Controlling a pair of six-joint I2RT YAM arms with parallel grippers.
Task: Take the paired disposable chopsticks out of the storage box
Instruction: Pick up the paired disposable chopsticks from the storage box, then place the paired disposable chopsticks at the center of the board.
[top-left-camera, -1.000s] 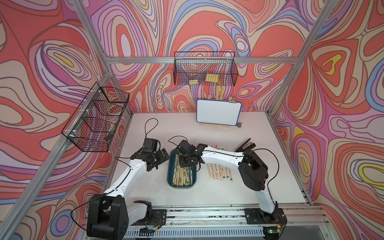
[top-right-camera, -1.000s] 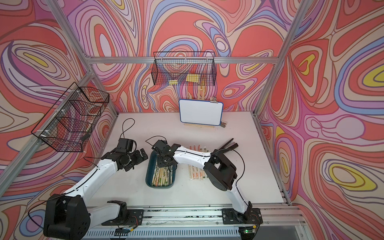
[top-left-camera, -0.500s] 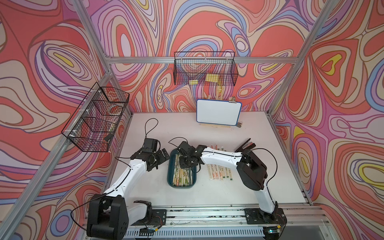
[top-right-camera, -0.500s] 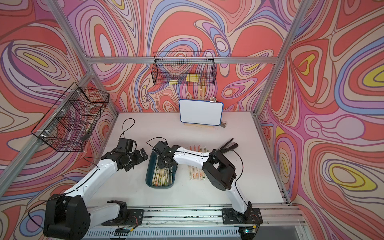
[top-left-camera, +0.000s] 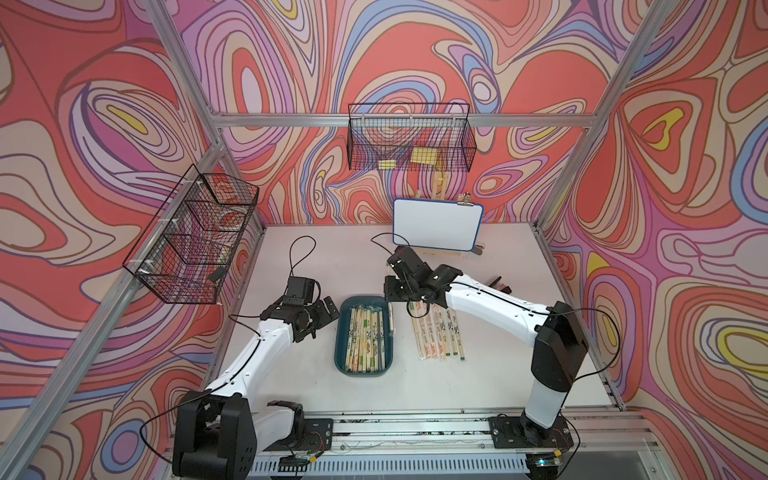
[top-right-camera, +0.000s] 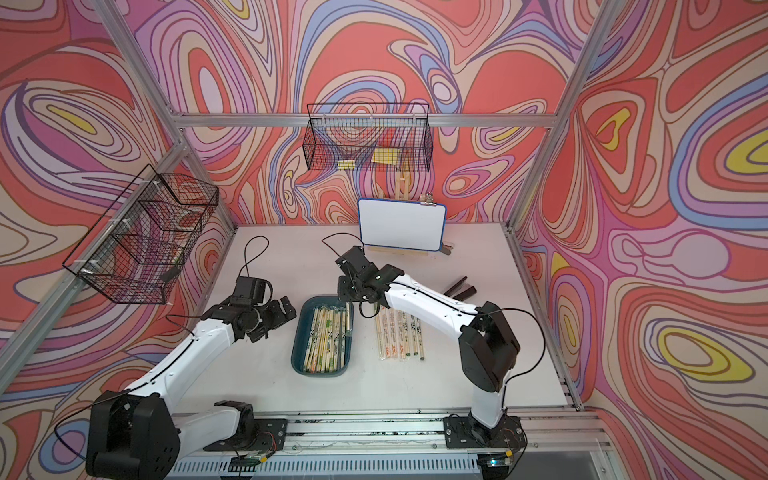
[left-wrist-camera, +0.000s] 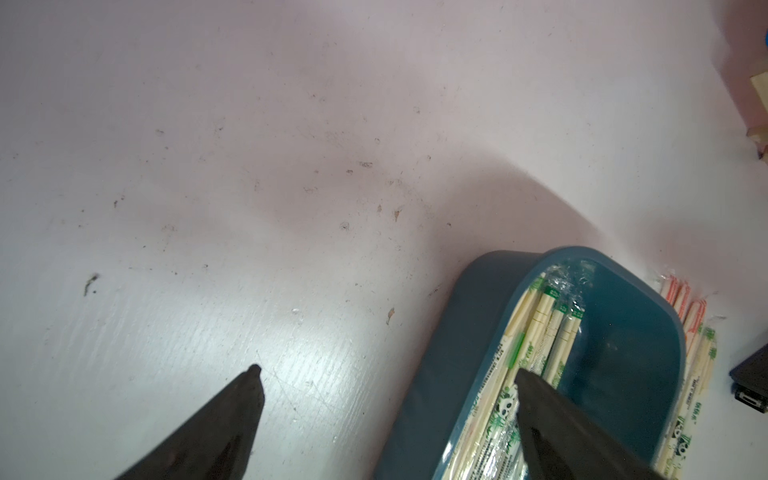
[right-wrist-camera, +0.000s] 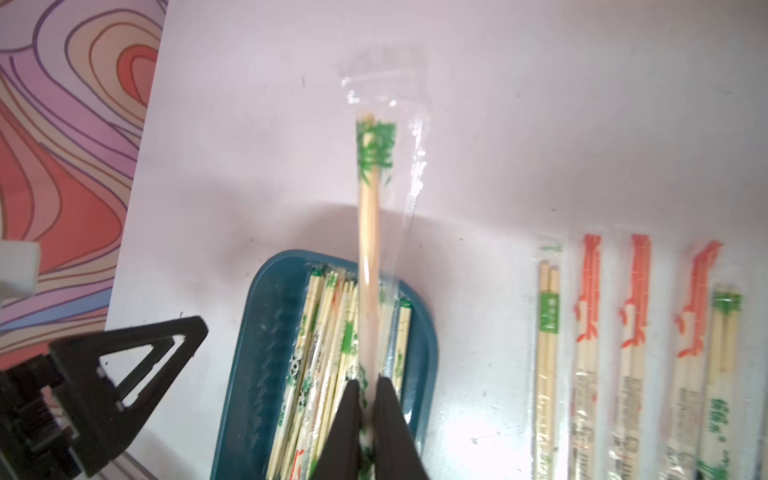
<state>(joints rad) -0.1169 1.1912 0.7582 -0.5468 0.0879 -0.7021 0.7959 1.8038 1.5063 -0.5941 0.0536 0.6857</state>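
Note:
I need to use my right gripper to let go of the green-printed pair on the table (top-left-camera: 406, 329) (right-wrist-camera: 494, 404) between the storage box and the row of sleeved pairs.
The storage box (top-left-camera: 343, 332) (top-right-camera: 300, 332) is a dark teal tray at the table's middle, holding several paired disposable chopsticks (top-left-camera: 365, 338) (top-right-camera: 326, 338) in clear sleeves. My right gripper (top-left-camera: 392, 297) (right-wrist-camera: 369, 380) hovers over the box's far right corner, shut on the middle of a green-marked pair (right-wrist-camera: 370, 232) (top-left-camera: 391, 322). That pair hangs off the jaws, lifted clear of the pile. My left gripper (top-left-camera: 322, 318) (left-wrist-camera: 387, 370) stands open and empty just left of the box (left-wrist-camera: 449, 353), one fingertip (left-wrist-camera: 536, 395) over its near rim.
Several sleeved pairs (top-left-camera: 436, 336) (right-wrist-camera: 631, 353) lie in a row on the table right of the box. Two dark stick-like things (top-left-camera: 500, 284) lie further right. A small whiteboard (top-left-camera: 438, 224) stands at the back. Wire baskets (top-left-camera: 409, 141) (top-left-camera: 195, 237) hang on the walls.
My right gripper has risen from the box's far end and shifted right, carrying one pair up out of the pile. The left arm has stayed put.

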